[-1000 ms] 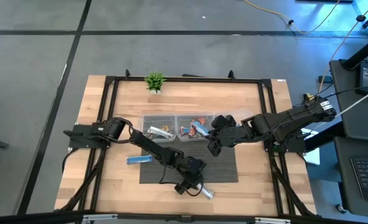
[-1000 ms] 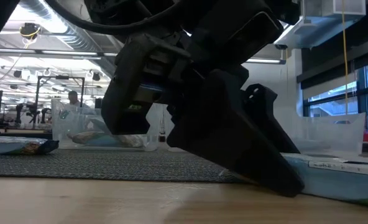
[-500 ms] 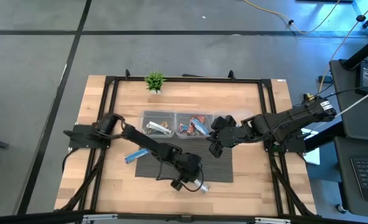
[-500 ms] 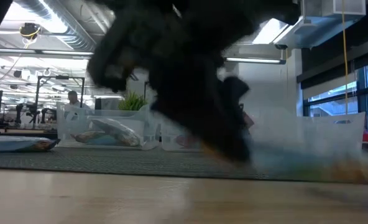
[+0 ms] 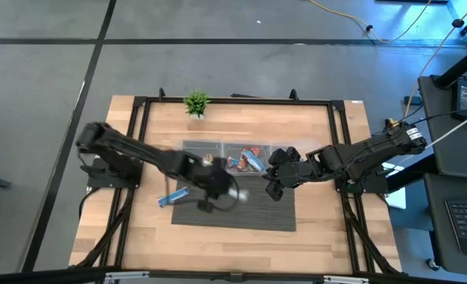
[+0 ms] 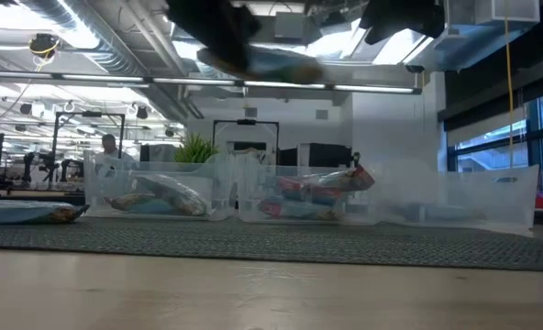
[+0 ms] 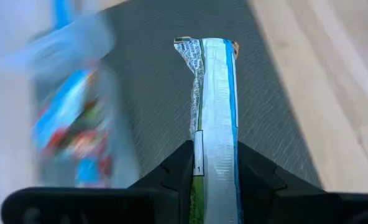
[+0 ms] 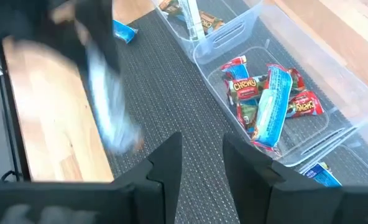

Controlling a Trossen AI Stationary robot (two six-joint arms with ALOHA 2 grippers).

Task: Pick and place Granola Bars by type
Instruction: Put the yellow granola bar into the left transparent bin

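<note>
Next, I let go of the silvery-white bar with my left gripper along the far side of the clear bin [image 5: 199, 153] nearest the green plant.
My left gripper [image 5: 220, 188] hangs above the dark mat [image 5: 257, 217], shut on a silvery-white granola bar with a blue stripe [image 7: 214, 87]. The bar sticks out ahead of the fingers [image 5: 237, 194]. A blue bar [image 5: 174, 197] lies flat at the mat's left edge. Three clear bins stand in a row at the mat's far side: the left bin [image 5: 202, 155] and the middle bin [image 8: 268, 106] hold several bars, and a blue bar shows in the right bin [image 8: 324, 175]. My right gripper [image 8: 202, 146] hovers open over the mat near the right bin. My left gripper pinches the silvery-white bar between its two fingers at the bar's near end [image 7: 216, 148], one finger [image 7: 178, 171] on each long side. The fingers slant downward and lie along the bar. The bar sticks out ahead of the fingertips, lifted clear above the mat.
A small green plant [image 5: 196, 102] stands at the table's far edge. A black frame [image 5: 139, 118] runs around the wooden tabletop. Bare wood lies on the mat's near side [image 5: 233, 248] and to its left.
My left gripper has risen from the mat's near edge and gone toward the far edge and the bins, tipping its fingers more level. The silvery-white bar, which lay on the table there, has come up with it and now hangs clear.
</note>
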